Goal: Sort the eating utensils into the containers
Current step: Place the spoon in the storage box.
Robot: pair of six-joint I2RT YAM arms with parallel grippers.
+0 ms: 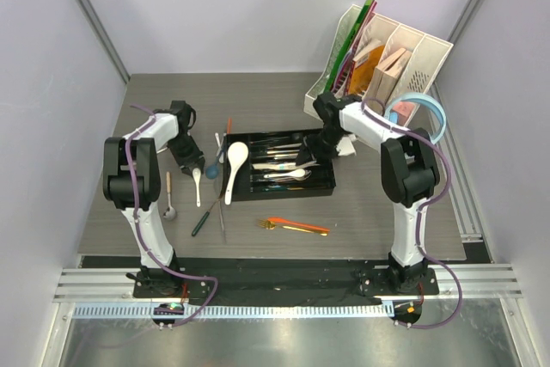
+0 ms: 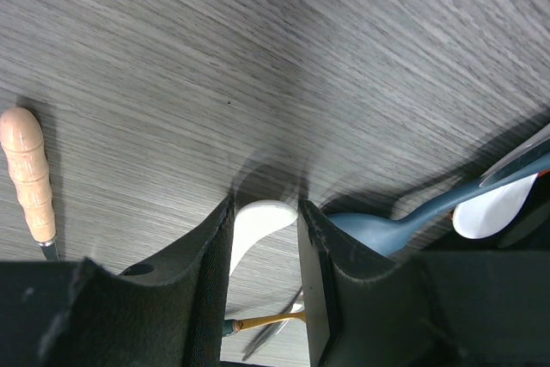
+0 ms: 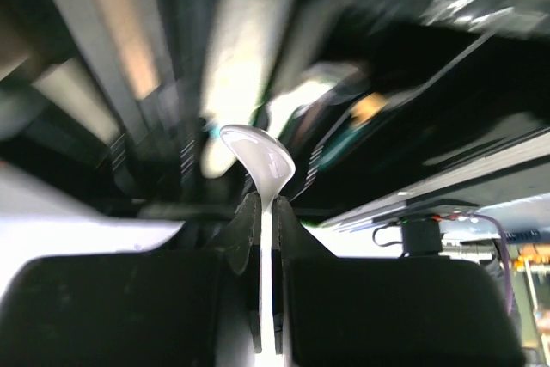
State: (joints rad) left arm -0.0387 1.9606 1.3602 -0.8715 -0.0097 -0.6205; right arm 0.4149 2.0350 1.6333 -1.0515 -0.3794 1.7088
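Note:
I will use my right gripper to set the white spoon free beside the other pale spoon lying in the black cutlery tray (image 1: 293,175) (image 3: 286,113).
The black cutlery tray (image 1: 325,185) lies mid-table with several utensils in its compartments. My right gripper (image 1: 322,149) hovers over the tray's right end, shut on the handle of a white spoon (image 3: 258,157) whose bowl points forward. My left gripper (image 1: 191,162) is left of the tray, low over the table. Its fingers (image 2: 210,251) are pressed against both sides of a small white ceramic spoon (image 2: 258,221) that lies on the table (image 1: 197,180). A blue spoon (image 2: 387,229) lies just right of it. A large white spoon (image 1: 234,165) rests across the tray's left edge.
A wooden-handled steel spoon (image 1: 169,195) lies at the left, its handle also in the left wrist view (image 2: 30,174). Orange chopsticks (image 1: 299,225), a gold fork (image 1: 268,224) and a dark-handled piece (image 1: 204,219) lie in front of the tray. The white file organiser (image 1: 404,49) and light-blue headphones (image 1: 434,113) stand back right.

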